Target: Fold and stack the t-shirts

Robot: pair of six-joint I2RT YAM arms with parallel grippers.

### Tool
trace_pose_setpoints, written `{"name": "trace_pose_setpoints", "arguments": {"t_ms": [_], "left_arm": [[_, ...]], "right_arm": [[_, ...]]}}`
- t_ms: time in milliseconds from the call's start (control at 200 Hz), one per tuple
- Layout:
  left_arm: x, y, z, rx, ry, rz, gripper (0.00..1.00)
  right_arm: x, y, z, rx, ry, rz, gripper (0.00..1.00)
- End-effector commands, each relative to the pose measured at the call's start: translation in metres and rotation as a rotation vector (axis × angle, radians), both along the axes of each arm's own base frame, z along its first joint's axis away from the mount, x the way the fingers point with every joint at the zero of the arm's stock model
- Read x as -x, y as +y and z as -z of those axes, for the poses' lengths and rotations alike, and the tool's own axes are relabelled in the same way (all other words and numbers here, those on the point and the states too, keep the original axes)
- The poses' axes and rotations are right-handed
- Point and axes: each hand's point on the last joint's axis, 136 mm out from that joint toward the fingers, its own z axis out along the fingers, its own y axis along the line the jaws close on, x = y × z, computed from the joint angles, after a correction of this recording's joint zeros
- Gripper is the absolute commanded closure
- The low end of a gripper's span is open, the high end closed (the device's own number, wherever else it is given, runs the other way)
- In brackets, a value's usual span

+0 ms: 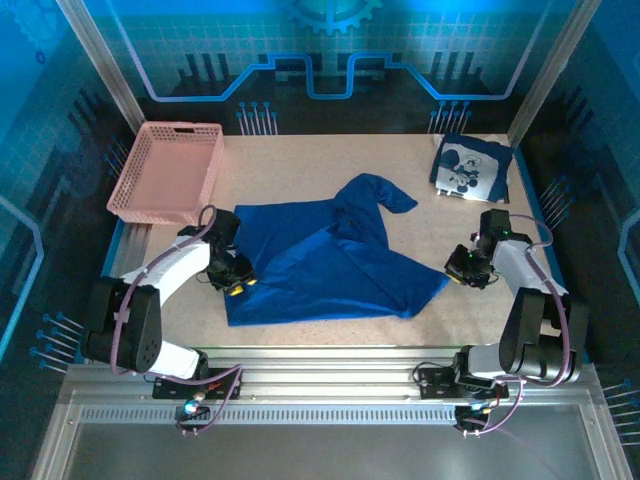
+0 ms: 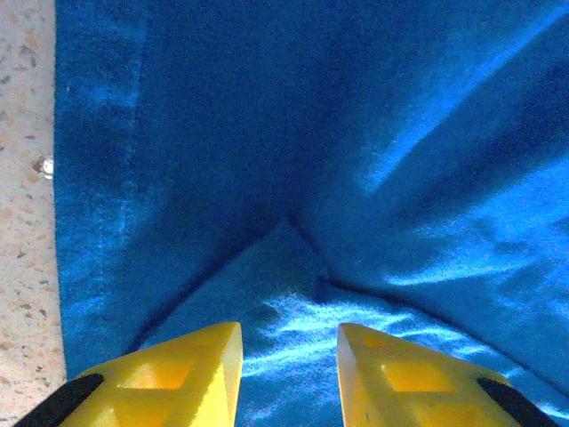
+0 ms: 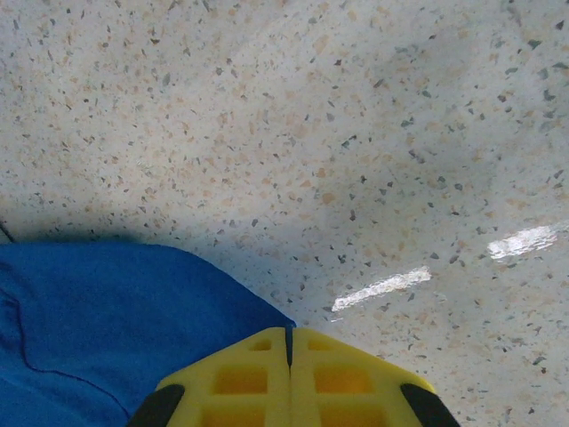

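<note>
The t-shirt lies creased with a sleeve flipped up, so the left gripper will pinch the cloth (image 2: 289, 356) near its edge before both grippers lift it and spread it out.
A royal-blue t-shirt (image 1: 320, 260) lies partly folded in the middle of the table, one sleeve flipped up toward the back. My left gripper (image 1: 238, 285) sits at its left edge. In the left wrist view the left gripper (image 2: 289, 334) is open, its yellow fingers (image 2: 196, 365) apart over creased blue cloth (image 2: 356, 178). My right gripper (image 1: 462, 270) is at the shirt's right corner. In the right wrist view the right gripper (image 3: 291, 331) is shut, with the edge of the blue cloth (image 3: 107, 320) running into its seam. A second t-shirt (image 1: 470, 168), folded, shows a white-and-black print at the back right.
A pink lattice basket (image 1: 170, 170) stands at the back left of the table. Speckled tabletop (image 3: 356, 133) stretches beyond the shirt's right corner. Metal frame posts rise at both back corners.
</note>
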Motion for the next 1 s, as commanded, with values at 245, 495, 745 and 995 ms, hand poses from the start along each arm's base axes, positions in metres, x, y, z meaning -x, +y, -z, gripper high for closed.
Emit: {"name": "trace_pose_setpoints", "arguments": {"t_ms": [245, 495, 745, 995], "left_arm": [[-0.003, -0.009, 0.010, -0.027, 0.012, 0.020, 0.64], [-0.005, -0.012, 0.024, -0.087, 0.067, 0.068, 0.70], [-0.002, -0.010, 0.007, -0.100, 0.024, 0.065, 0.93], [0.004, -0.009, -0.032, -0.075, -0.057, 0.044, 0.93]], "right_arm": [[-0.006, -0.003, -0.001, -0.013, -0.005, -0.002, 1.00], [-0.004, -0.002, 0.002, -0.013, 0.000, -0.002, 1.00], [-0.002, -0.004, 0.000, -0.005, -0.002, -0.001, 1.00], [-0.002, -0.005, 0.001, -0.001, 0.003, -0.004, 1.00]]}}
